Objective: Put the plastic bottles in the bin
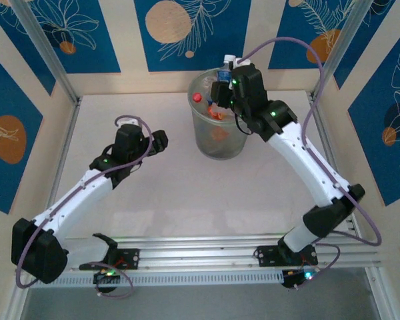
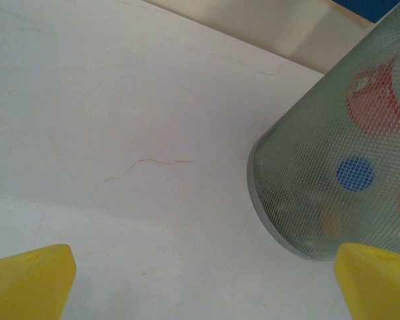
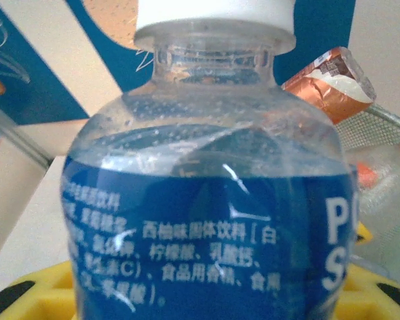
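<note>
Next, my right gripper lets go of the held bottle inside the bin, then takes the brown-labelled bottle's raised end [image 3: 355, 75], because that bottle sticks up past the bin's rim.
The grey-green mesh bin [image 1: 210, 143] stands at the back middle of the table, with several plastic bottles inside; a red cap [image 1: 197, 97] and orange labels [image 1: 218, 133] show through it. My right gripper [image 1: 224, 88] hangs over the bin's far rim, shut on a clear bottle [image 3: 207, 200] with a blue label and a white cap. That bottle [image 1: 225, 69] points up and away from the arm. My left gripper [image 1: 161, 141] stands open over bare table, left of the bin. Between its yellow fingertips [image 2: 33, 283] lies nothing, and the bin's base [image 2: 300, 200] is off to the right.
A crushed brown-labelled bottle [image 3: 330, 83] sticks up beside the bin's rim [image 3: 380, 123]. A blue cap [image 2: 355, 174] and a red label [image 2: 377, 100] show through the mesh. Patterned walls and metal posts [image 1: 47, 50] close in the white table [image 1: 160, 193].
</note>
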Available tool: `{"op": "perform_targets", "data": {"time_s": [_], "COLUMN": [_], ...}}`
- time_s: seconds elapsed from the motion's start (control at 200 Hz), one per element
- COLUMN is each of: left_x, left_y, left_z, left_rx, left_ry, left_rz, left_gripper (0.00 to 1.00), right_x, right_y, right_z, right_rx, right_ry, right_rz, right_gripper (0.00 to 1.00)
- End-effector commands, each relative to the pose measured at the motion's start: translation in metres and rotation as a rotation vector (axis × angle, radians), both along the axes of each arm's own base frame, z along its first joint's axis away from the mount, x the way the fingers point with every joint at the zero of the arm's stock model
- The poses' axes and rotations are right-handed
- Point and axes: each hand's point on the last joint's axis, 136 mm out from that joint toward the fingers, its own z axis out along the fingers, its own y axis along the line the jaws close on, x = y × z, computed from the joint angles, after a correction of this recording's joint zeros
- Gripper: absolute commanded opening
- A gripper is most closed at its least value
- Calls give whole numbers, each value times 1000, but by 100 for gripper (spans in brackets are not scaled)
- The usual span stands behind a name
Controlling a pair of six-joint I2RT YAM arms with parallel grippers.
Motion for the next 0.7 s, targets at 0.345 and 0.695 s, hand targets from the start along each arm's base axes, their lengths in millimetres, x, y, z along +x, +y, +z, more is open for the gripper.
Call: {"op": "perform_targets", "data": {"time_s": [0.345,0.695], "left_x": [16,15], "left_y": [-10,-9], "left_z": [38,37], "left_rx": [-33,-29], "left_ry": [-101,-104], "left_rz": [-42,-38], "left_gripper": [100,99], "right_x": [57,60], "right_y": [-5,-3], "right_z": [-20,-62], "right_rx": [33,51], "right_ry": [16,123], "right_rz": [-243,-300], "right_gripper": [46,51]}}
